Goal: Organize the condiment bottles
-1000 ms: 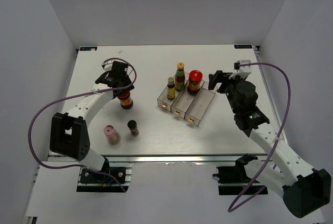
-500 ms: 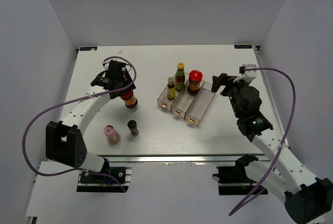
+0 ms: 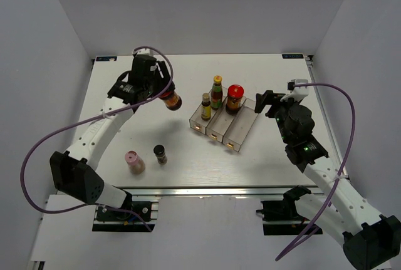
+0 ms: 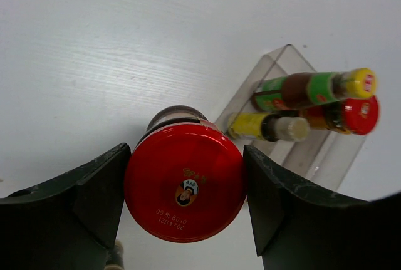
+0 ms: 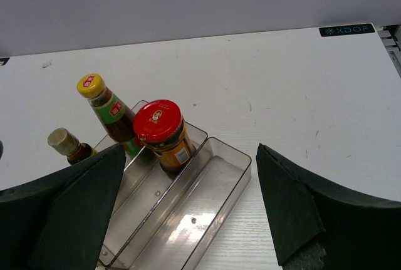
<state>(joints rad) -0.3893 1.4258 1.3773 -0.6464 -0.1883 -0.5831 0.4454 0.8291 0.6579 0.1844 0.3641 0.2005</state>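
Note:
The robot's left gripper needs to release the red-lidded jar in the tray's middle compartment (image 3: 220,124), in front of the second red-lidded jar. The held jar is in the air beside the tray.
My left gripper (image 3: 168,98) is shut on a squat dark jar with a red lid (image 3: 171,100) and holds it in the air left of the tray. In the left wrist view the fingers press both sides of its lid (image 4: 183,182). A second red-lidded jar (image 3: 235,98), the tall yellow-capped green-and-red bottle (image 3: 217,91) and the small beige-capped bottle (image 3: 205,106) stand at the far end of the clear tray (image 3: 241,133). The pink bottle (image 3: 133,161) and the dark black-capped bottle (image 3: 161,153) stand on the table at the front left. My right gripper (image 3: 268,102) is open and empty, right of the tray.
In the right wrist view the tray compartment (image 5: 200,213) to the right of the jar (image 5: 161,135) holds nothing. White walls close in the table on three sides. Purple cables loop off both arms.
My left gripper has lifted the red-lidded jar off the table and carried it up and to the right, towards the tray. The right arm has drawn back slightly to the right.

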